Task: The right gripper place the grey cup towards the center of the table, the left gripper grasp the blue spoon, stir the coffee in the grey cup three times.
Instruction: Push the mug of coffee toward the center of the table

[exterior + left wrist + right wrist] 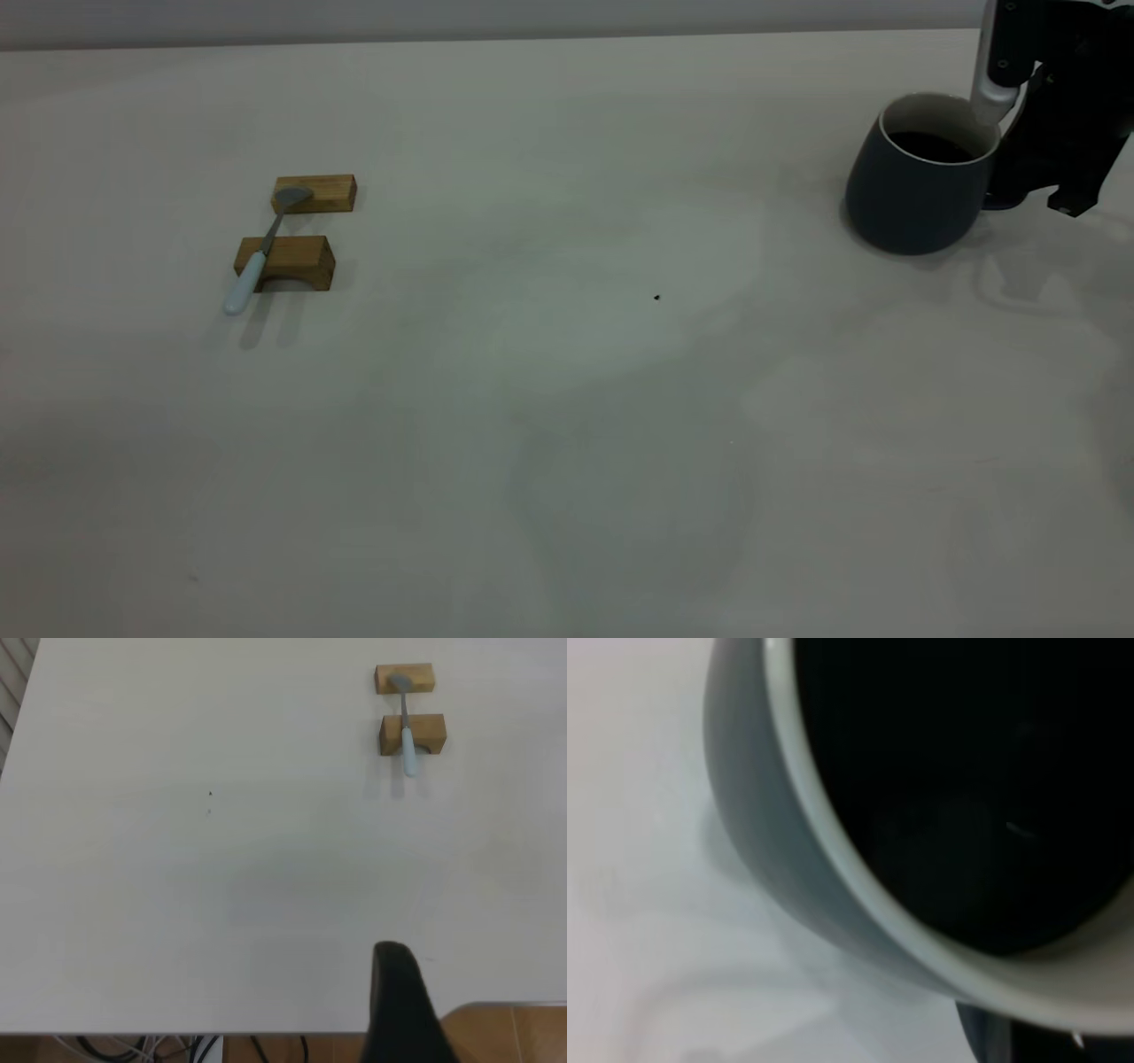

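Observation:
My right gripper is to set the grey cup down and let go between the tiny dark speck and the wooden blocks [574,278], close to the speck.
The grey cup [917,190] stands on the table [567,399] at the far right, with dark coffee [930,146] inside. My right gripper [1005,111] is at the cup's right side, level with its rim. In the right wrist view the cup's rim [859,895] and the coffee [966,780] fill the picture from very close. The blue spoon [257,261] lies across two brown wooden blocks [285,263] at the left, its bowl on the farther block, also seen as the spoon [407,735] in the left wrist view. Only a black part of my left gripper [396,997] shows, held high over the table's edge and well away from the spoon.
A tiny dark speck [656,298] marks the table near its middle. The left wrist view shows the table's edge [177,1033], with cables and a brown floor [514,1036] beyond it.

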